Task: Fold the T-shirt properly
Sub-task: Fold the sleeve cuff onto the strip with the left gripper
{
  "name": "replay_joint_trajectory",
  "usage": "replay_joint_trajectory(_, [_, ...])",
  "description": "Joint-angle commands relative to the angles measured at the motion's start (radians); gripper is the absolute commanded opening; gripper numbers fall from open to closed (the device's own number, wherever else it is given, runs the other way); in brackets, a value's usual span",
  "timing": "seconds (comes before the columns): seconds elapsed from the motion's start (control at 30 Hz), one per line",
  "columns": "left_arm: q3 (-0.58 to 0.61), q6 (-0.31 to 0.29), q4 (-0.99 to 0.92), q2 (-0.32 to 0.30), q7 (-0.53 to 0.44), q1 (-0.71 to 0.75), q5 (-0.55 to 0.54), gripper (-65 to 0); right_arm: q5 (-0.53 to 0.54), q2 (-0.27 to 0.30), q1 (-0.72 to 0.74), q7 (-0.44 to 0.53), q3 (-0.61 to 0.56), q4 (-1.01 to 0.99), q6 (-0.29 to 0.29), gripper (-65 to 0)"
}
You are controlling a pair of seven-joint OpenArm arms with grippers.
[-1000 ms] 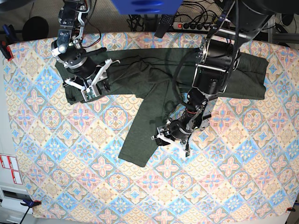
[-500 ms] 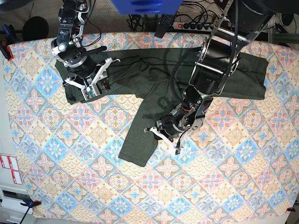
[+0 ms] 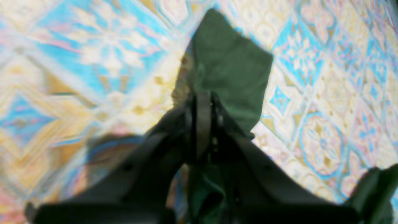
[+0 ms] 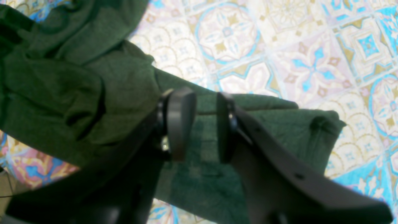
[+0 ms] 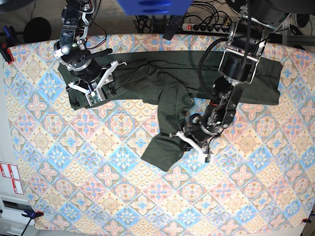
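I need to release the sleeve's edge on the T-shirt's end (image 5: 262, 73) farthest from my right gripper with my left gripper.
The dark olive-green T-shirt (image 5: 147, 78) lies across the far half of the table, one long sleeve (image 5: 165, 150) running down toward the middle. My left gripper (image 5: 193, 142) is shut on the sleeve's edge and holds it lifted; in the left wrist view the gripper (image 3: 203, 102) pinches the cloth (image 3: 230, 68), which hangs over the patterned cover. My right gripper (image 5: 97, 92) is open over the shirt's left end. In the right wrist view the gripper (image 4: 202, 124) has its jaws apart just above a folded edge of the shirt (image 4: 77, 93).
A patterned tablecloth (image 5: 98, 187) covers the table. A power strip (image 5: 206, 27) and cables lie behind the far edge. A blue object (image 5: 152, 6) hangs at the top. A clamp (image 5: 5, 51) grips the left edge.
My left gripper has moved right with the sleeve edge in it, dragging the sleeve's end right and bunching it. The right gripper has barely moved.
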Motion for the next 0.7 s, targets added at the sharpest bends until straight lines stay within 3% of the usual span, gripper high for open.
replay_joint_trajectory(0.0, [-0.002,0.000,0.067,-0.020,-0.016,0.010,-0.006,-65.0,0.014,0.002,0.007,0.022,-0.001,0.020,0.000,-48.9])
replay_joint_trajectory(0.3, [-0.019,0.109,0.498,-0.166,-0.017,0.285,-0.004,-65.0,0.014,0.002,0.010,0.022,-0.002,0.017,0.000,-48.9])
replay_joint_trajectory(0.67, [-0.393,0.133,0.803,-0.176,-0.016,0.656,0.005,-65.0,0.014,0.002,0.039,0.022,-0.004,0.014,0.000,-48.9])
